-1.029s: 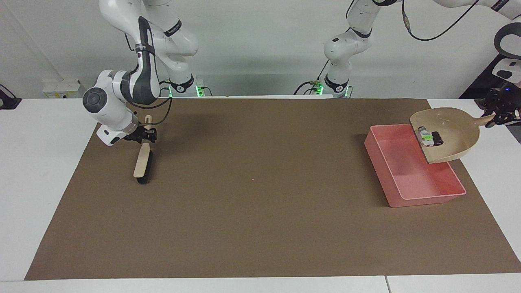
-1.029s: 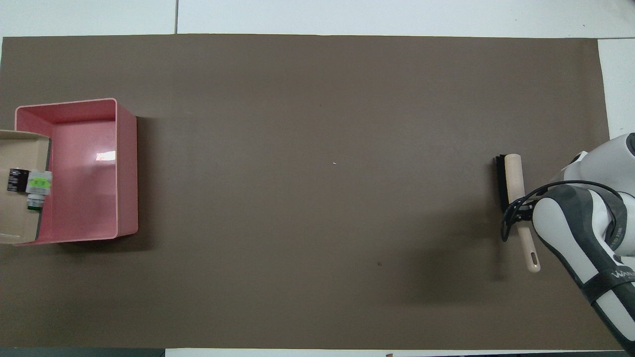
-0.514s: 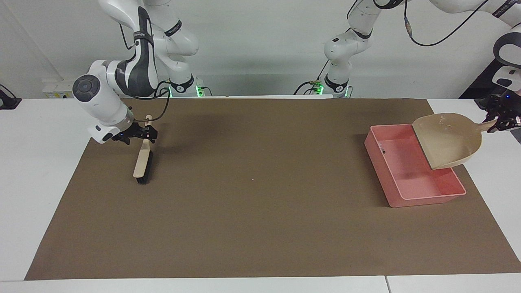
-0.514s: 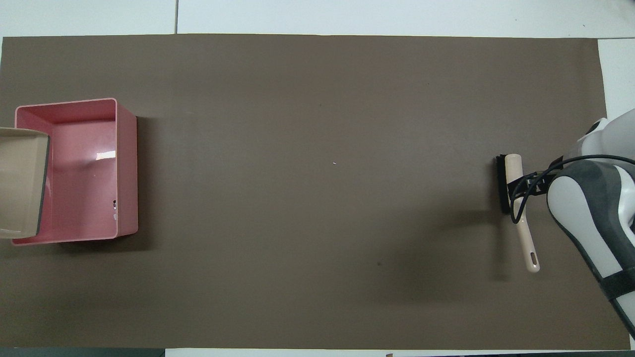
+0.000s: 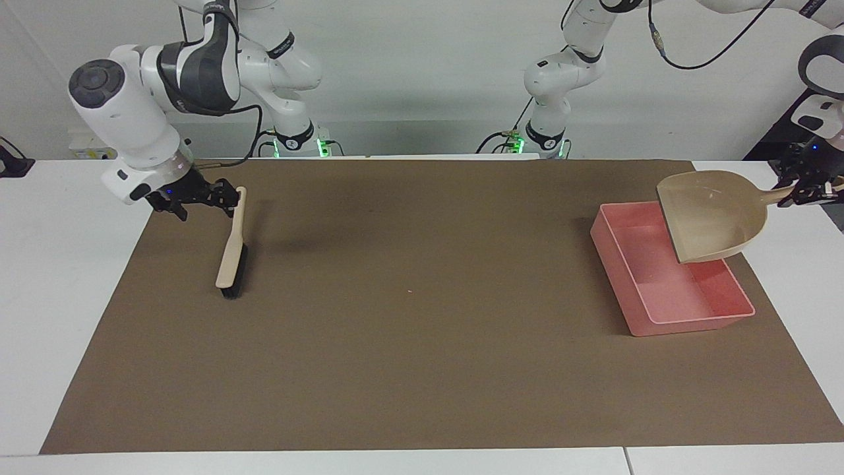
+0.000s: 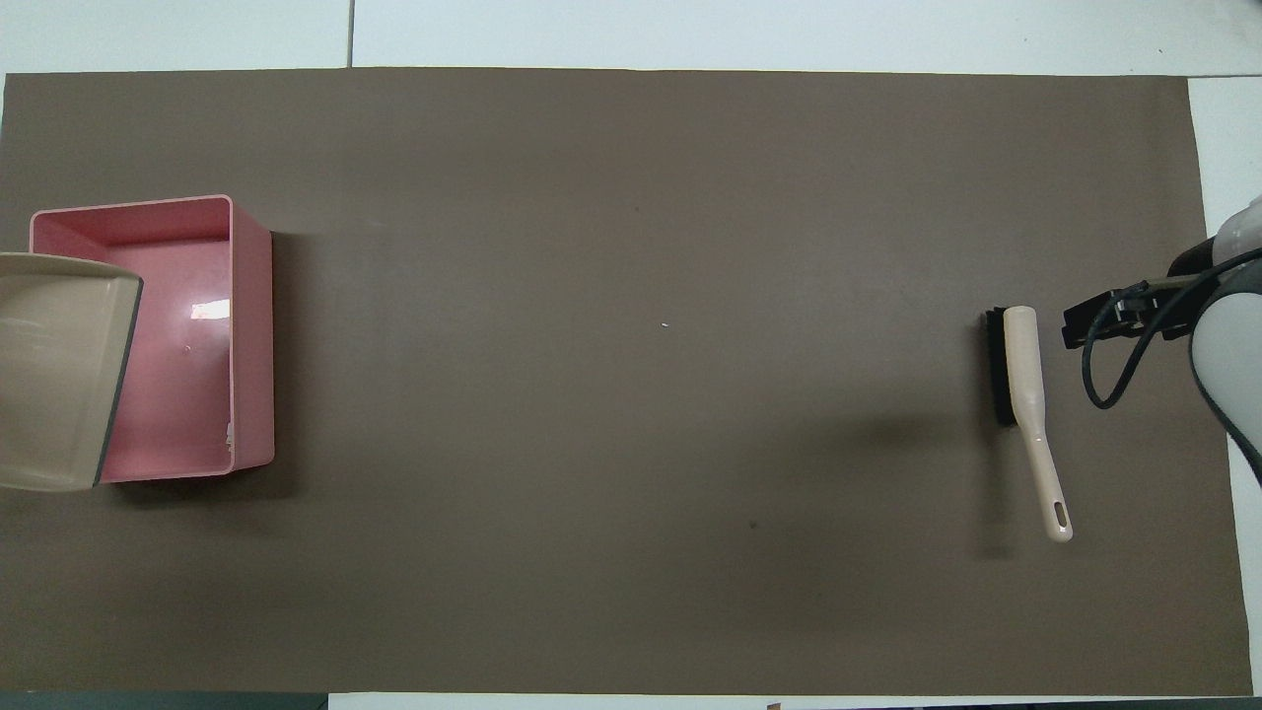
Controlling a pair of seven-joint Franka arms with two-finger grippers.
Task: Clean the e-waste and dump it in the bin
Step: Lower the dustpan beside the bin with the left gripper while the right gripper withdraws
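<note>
My left gripper is holding the beige dustpan. It will let go of it on the brown mat (image 6: 440,363) beside the pink bin, toward the brush.
The beige dustpan (image 5: 715,214) hangs tilted over the pink bin (image 5: 666,290), its mouth pointing down into it. My left gripper (image 5: 806,189) is shut on the dustpan's handle at the left arm's end of the table; it is out of the overhead view. No e-waste shows in the dustpan (image 6: 59,385). Only a tiny pale speck (image 6: 230,432) sits against the inner wall of the bin (image 6: 251,325). My right gripper (image 5: 203,201) is open and holds nothing, raised beside the handle of the brush (image 5: 232,254).
The brush (image 6: 1020,394) lies flat on the brown mat (image 5: 422,343) near the right arm's end, bristles down, handle end toward the robots. White table shows around the mat.
The e-waste slid off the tilted dustpan into the bin and out of sight. My right gripper opened off the brush handle, rose and drew back toward the right arm's end.
</note>
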